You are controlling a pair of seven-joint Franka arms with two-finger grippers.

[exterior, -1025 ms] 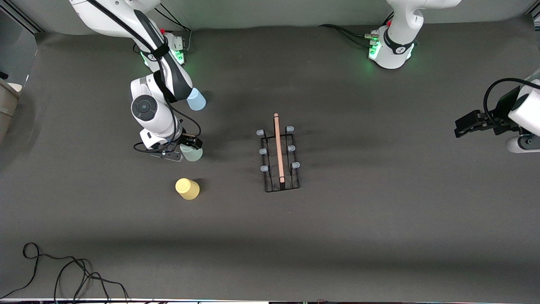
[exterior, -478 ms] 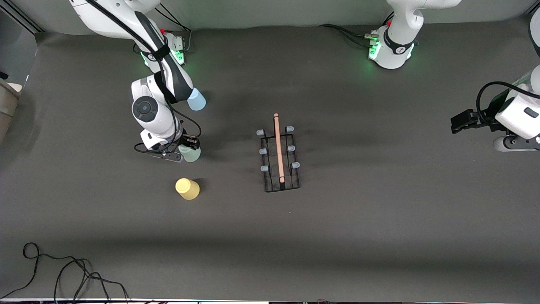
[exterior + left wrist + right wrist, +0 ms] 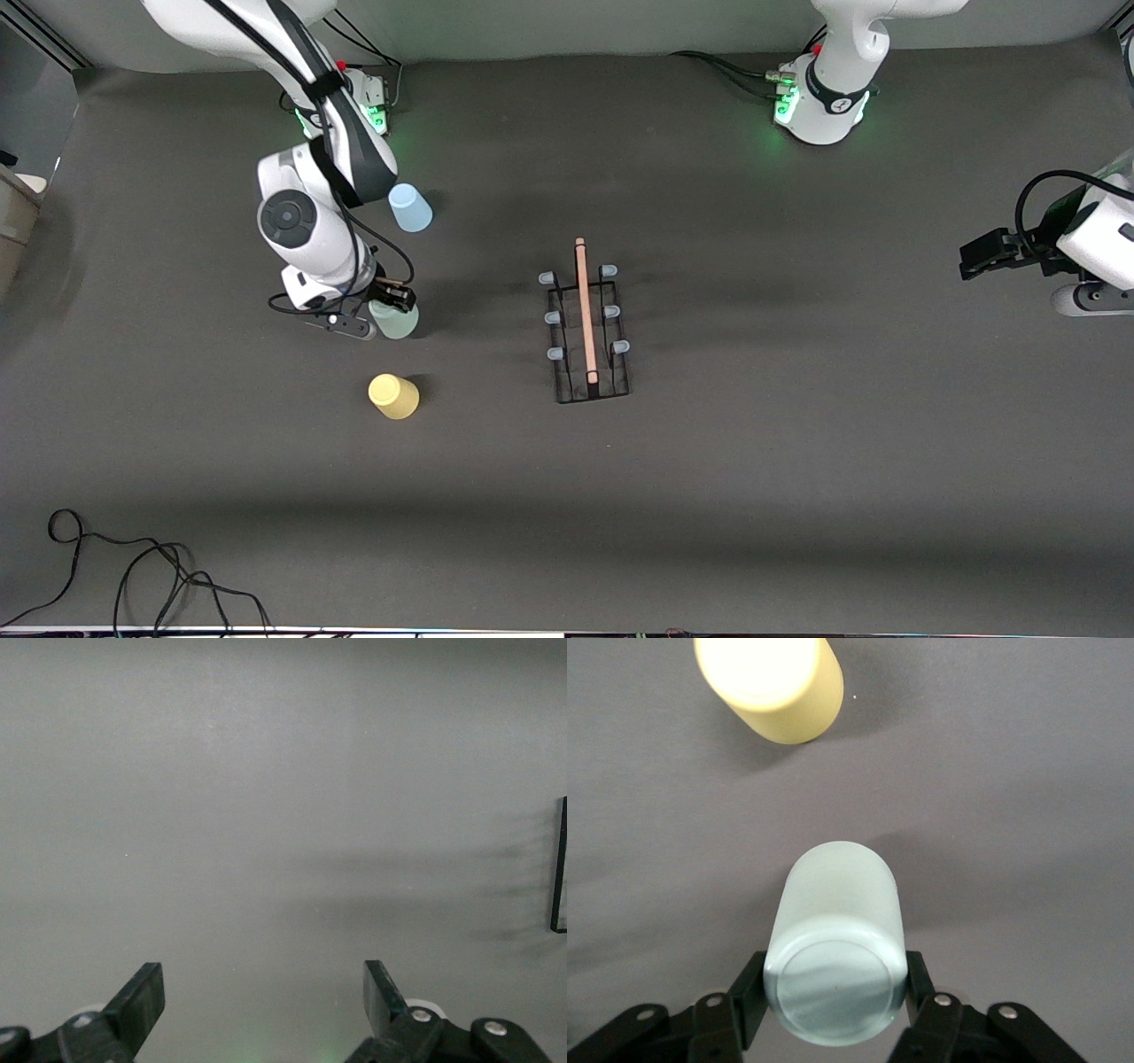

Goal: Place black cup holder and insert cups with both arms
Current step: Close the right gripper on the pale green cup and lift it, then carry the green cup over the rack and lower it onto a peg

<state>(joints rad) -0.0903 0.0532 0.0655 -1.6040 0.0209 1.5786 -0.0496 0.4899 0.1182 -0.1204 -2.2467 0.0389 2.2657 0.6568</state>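
The robot's right gripper needs to release the pale green cup on the holder's back peg (image 3: 552, 288) nearest the pale blue cup.
The black cup holder (image 3: 586, 330) with its wooden rod stands mid-table; a sliver of its wire (image 3: 558, 868) shows in the left wrist view. My right gripper (image 3: 383, 316) is shut on the pale green cup (image 3: 395, 319), its fingers (image 3: 749, 988) pressed against the upside-down cup (image 3: 837, 943). The yellow cup (image 3: 394, 396) stands upside down nearer the camera and also shows in the right wrist view as a yellow cup (image 3: 771, 682). The pale blue cup (image 3: 410, 208) stands farther back. My left gripper (image 3: 973, 257) hangs open over the table at the left arm's end, its fingers (image 3: 142, 997) wide apart and empty.
A black cable (image 3: 133, 567) lies coiled near the front edge toward the right arm's end. The arms' green-lit bases (image 3: 819, 102) stand along the back. Bare dark mat (image 3: 797, 443) stretches around the holder.
My right gripper has shut on the green cup and its arm has shifted slightly. The left gripper swung a little toward the holder, then back.
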